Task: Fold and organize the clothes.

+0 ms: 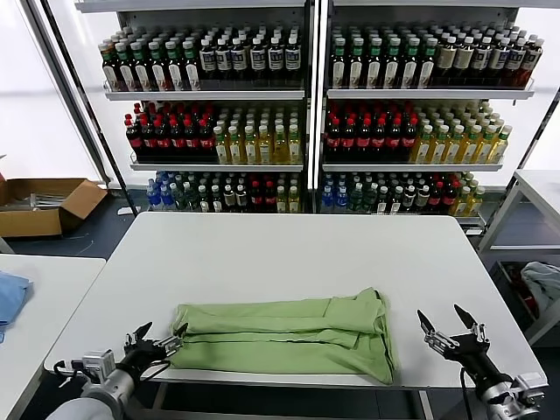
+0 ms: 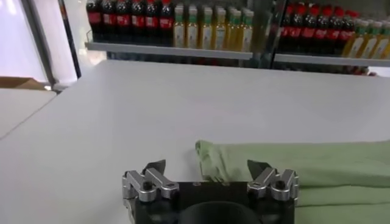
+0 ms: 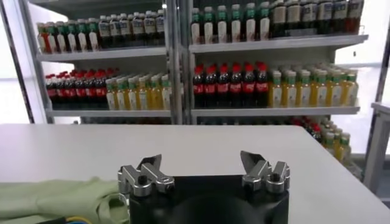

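Note:
I can see the polo shirt's far end lies well away from my left gripper, so I should grasp the shirt's near end (image 1: 186, 317) with it and drag the shirt closer before folding it over.
A light green polo shirt (image 1: 289, 334) lies folded into a long band near the front edge of the white table (image 1: 289, 249), plain side up. My left gripper (image 1: 161, 337) is open and empty at the shirt's left end, low over the table edge. In the left wrist view the gripper (image 2: 209, 167) faces the shirt's end (image 2: 292, 167). My right gripper (image 1: 449, 324) is open and empty just right of the shirt's right end. In the right wrist view the gripper (image 3: 201, 161) is over bare table, with the shirt (image 3: 55, 198) off to one side.
Shelves of bottled drinks (image 1: 297, 114) stand behind the table. A second white table (image 1: 44, 289) on the left holds a blue cloth (image 1: 9, 297). A cardboard box (image 1: 44, 203) sits on the floor at the far left. A pale grey-blue garment (image 1: 542, 284) lies at the right.

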`<state>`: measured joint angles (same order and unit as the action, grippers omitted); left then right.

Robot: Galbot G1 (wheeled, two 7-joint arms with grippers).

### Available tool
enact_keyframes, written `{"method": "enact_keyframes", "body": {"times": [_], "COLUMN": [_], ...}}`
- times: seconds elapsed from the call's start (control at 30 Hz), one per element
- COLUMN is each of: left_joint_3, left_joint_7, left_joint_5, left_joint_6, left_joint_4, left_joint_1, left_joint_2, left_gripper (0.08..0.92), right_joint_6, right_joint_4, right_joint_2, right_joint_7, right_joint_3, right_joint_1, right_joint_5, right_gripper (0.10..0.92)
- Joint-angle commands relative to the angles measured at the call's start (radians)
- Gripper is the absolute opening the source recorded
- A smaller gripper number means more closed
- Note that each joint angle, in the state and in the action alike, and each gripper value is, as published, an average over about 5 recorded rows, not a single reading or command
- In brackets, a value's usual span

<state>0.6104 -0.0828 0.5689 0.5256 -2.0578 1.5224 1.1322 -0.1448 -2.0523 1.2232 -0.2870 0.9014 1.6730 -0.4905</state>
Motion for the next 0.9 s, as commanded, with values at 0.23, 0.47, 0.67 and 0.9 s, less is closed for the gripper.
{"method": "enact_keyframes", "body": {"times": [0.23, 0.47, 0.67, 0.9], "left_joint_3": [-0.074, -0.089, -0.1, -0.093], "left_joint_7": [-0.068, -0.072, -0.077, -0.073], "left_joint_5": [-0.115, -0.13, -0.154, -0.165], "left_joint_6": [-0.002, -0.011, -0.038, -0.063], "left_joint_4": [0.044, 0.038, 0.042, 0.048], "left_joint_1": [-0.015, 0.002, 0.002, -0.004], "left_joint_2": [0.129, 0.138, 0.135, 0.118], "left_gripper": [0.823, 0.769, 0.597, 0.397], "right_joint_6": [0.049, 0.05, 0.05, 0.049], "right_joint_4": [-0.01, -0.005, -0.002, -0.003], "right_joint_2": [0.037, 0.035, 0.031, 0.029], "right_joint_7": [-0.021, -0.024, -0.022, -0.023], "right_joint_3": [0.036, 0.03, 0.025, 0.025], "right_joint_1": [0.056, 0.045, 0.041, 0.035], "right_joint_5": [-0.006, -0.011, -0.015, -0.016], "right_gripper": [0.823, 0.823, 0.823, 0.823]}}
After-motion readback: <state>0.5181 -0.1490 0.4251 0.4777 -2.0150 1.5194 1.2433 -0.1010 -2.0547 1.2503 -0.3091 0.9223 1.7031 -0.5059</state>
